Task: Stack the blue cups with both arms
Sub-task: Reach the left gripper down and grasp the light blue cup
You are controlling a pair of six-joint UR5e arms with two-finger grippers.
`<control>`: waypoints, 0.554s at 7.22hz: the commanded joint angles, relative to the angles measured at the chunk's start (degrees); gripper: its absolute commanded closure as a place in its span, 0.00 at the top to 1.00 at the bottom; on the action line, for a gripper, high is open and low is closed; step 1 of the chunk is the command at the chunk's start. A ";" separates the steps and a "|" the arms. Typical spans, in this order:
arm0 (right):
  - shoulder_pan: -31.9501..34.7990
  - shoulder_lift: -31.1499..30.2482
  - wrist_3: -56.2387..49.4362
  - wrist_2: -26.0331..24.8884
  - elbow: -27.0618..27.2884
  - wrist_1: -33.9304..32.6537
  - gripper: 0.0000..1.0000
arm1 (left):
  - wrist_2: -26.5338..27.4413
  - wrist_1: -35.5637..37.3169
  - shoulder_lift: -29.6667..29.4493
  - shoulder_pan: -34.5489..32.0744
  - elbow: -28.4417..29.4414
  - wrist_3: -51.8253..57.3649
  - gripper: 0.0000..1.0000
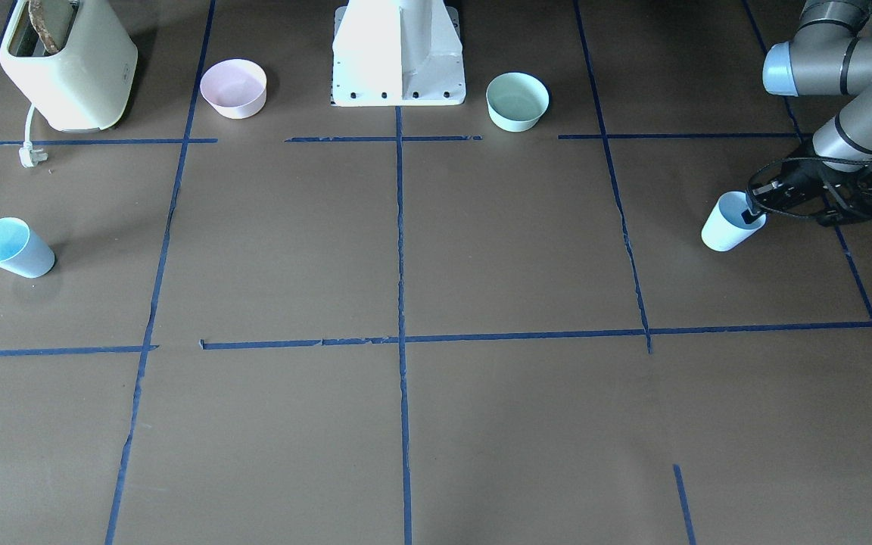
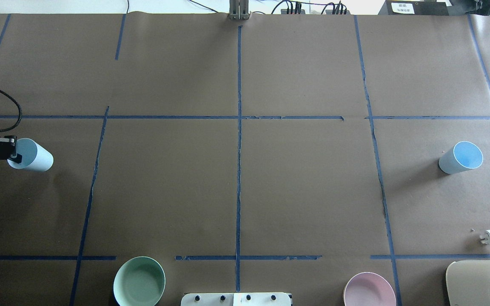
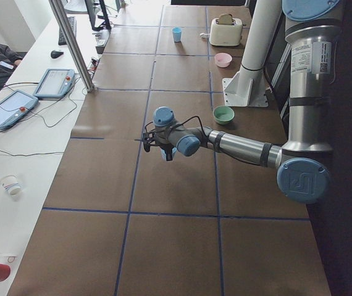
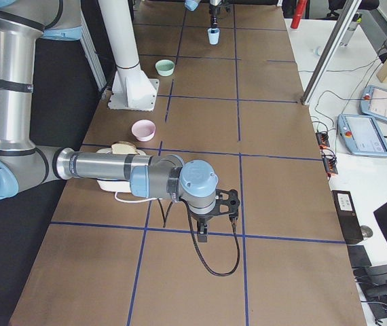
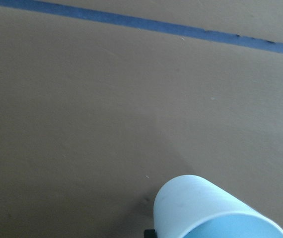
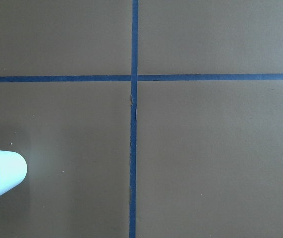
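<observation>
My left gripper will set the pale blue cup down on the middle tape line, midway (image 1: 402, 259) between the places where that line is crossed.
One pale blue cup (image 1: 725, 227) is at the table's left end, and my left gripper (image 1: 752, 214) is shut on its rim, one finger inside and one outside. It also shows in the overhead view (image 2: 34, 156) and at the bottom of the left wrist view (image 5: 206, 208). I cannot tell whether it rests on the table. The second blue cup (image 1: 14, 247) stands alone at the table's right end (image 2: 461, 158) and shows at the left edge of the right wrist view (image 6: 1, 174). My right gripper (image 4: 202, 236) shows only in the exterior right view, well above the table; I cannot tell if it is open or shut.
A cream toaster (image 1: 69, 64) with its loose plug (image 1: 29, 157) stands near the robot's right. A pink bowl (image 1: 233, 88) and a mint-green bowl (image 1: 517, 101) flank the white pedestal (image 1: 398, 53). Blue tape lines cross the brown table.
</observation>
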 commanded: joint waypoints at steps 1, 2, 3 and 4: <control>0.00 0.20 -0.07 0.17 0.09 0.07 1.00 | -0.01 24.24 -13.61 0.51 -8.76 -2.51 0.00; 0.00 0.29 0.02 0.17 0.78 0.07 1.00 | 2.69 30.70 -22.30 3.73 -8.78 -8.53 0.00; 0.00 0.29 0.02 0.60 0.79 -0.01 1.00 | 5.33 31.02 -27.79 11.86 -7.74 -16.95 0.00; 0.00 0.29 0.02 0.69 0.79 -0.01 1.00 | 10.23 30.51 -33.67 17.86 -4.42 -25.12 0.00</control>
